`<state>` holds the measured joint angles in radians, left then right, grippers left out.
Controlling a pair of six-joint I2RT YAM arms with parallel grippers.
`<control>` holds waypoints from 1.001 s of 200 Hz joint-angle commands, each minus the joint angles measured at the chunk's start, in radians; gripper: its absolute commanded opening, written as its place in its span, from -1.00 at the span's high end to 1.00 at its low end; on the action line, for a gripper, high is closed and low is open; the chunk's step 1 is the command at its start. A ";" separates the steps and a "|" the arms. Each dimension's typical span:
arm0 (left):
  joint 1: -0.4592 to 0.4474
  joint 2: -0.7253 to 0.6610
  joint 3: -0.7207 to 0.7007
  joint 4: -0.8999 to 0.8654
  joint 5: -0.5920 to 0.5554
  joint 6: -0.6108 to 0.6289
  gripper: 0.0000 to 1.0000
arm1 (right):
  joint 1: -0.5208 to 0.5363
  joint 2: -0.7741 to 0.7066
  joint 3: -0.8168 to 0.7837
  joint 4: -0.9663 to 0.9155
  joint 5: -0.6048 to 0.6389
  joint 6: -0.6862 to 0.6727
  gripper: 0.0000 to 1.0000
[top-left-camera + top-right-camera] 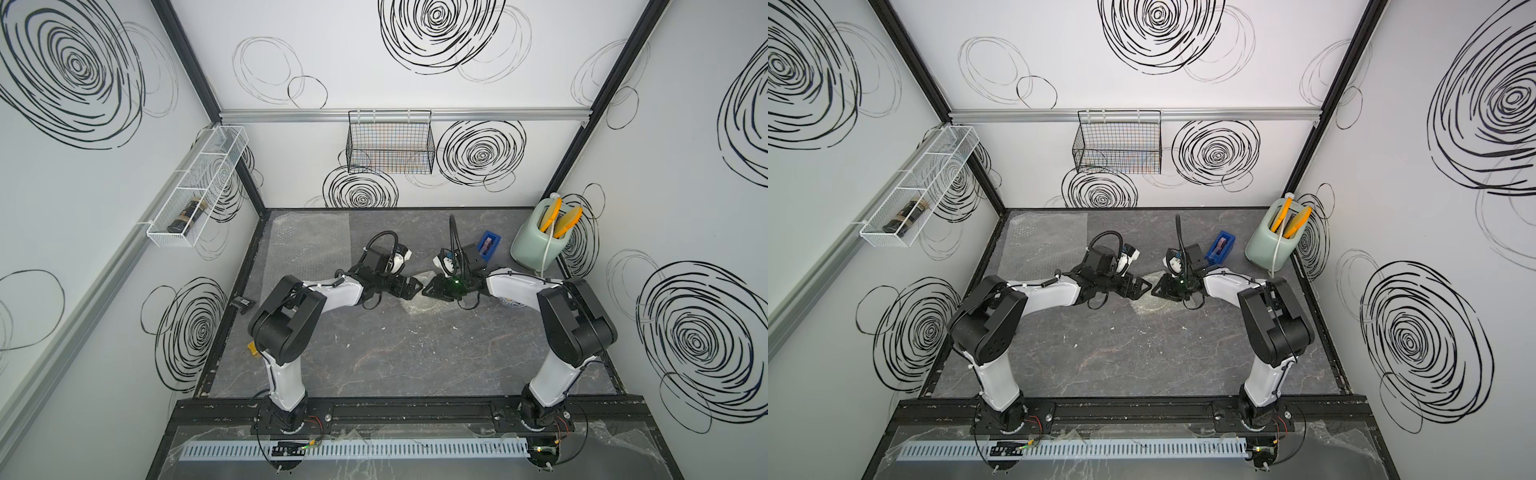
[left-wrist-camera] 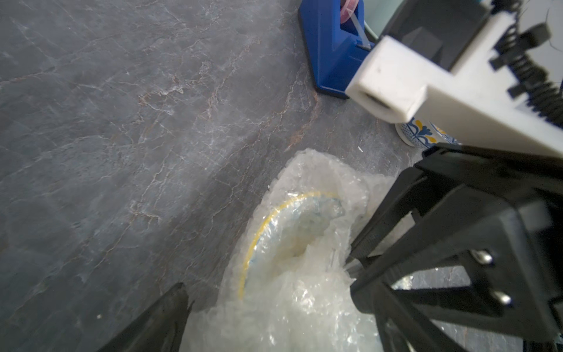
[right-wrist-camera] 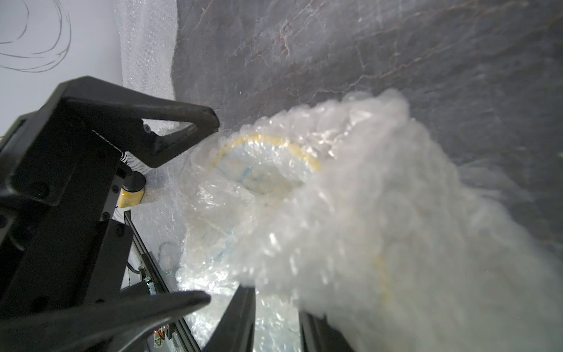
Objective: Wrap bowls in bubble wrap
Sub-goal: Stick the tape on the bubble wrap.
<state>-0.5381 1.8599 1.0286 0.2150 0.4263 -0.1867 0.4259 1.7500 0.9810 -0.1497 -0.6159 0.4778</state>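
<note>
Only my right gripper is holding the gathered fold over the bowl. Next, my left gripper pinches the yellow rim through the wrap (image 2: 244,282) to keep the bowl steady.
The cream bowl (image 2: 274,240) with a yellow rim lies mid-table, bundled in crumpled bubble wrap (image 2: 304,298), also visible as bubble wrap (image 3: 350,198) in the right wrist view. My right gripper (image 3: 277,329) is shut on a gathered fold of that wrap. My left gripper (image 1: 411,286) stands open right beside the bundle, its fingers (image 3: 195,122) spread wide and holding nothing. The white bowl with blue pattern (image 2: 420,134) stands bare behind the right arm, partly hidden. A second bubble wrap sheet (image 1: 307,241) lies flat at the back left.
A blue tape dispenser (image 1: 488,245) sits behind the right gripper. A pale green container (image 1: 536,245) with yellow tools stands at the back right corner. A black wire basket (image 1: 390,143) hangs on the back wall, and a white one (image 1: 195,191) on the left wall.
</note>
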 commanded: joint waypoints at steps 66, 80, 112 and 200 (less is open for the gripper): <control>-0.047 0.096 0.117 -0.091 -0.103 0.048 -0.92 | 0.002 -0.003 0.009 -0.018 -0.002 -0.027 0.38; -0.046 0.103 0.116 -0.094 -0.102 0.053 -0.80 | 0.001 -0.003 0.007 -0.017 -0.001 -0.027 0.38; -0.043 0.116 0.113 -0.088 -0.090 0.048 -0.58 | 0.002 -0.001 0.006 -0.013 -0.002 -0.027 0.38; -0.051 0.177 0.154 -0.079 -0.103 0.005 0.02 | 0.001 -0.003 0.005 -0.023 -0.001 -0.027 0.36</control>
<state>-0.5781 2.0136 1.1580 0.1295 0.3393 -0.1749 0.4259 1.7500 0.9810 -0.1558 -0.6151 0.4683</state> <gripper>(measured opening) 0.505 0.319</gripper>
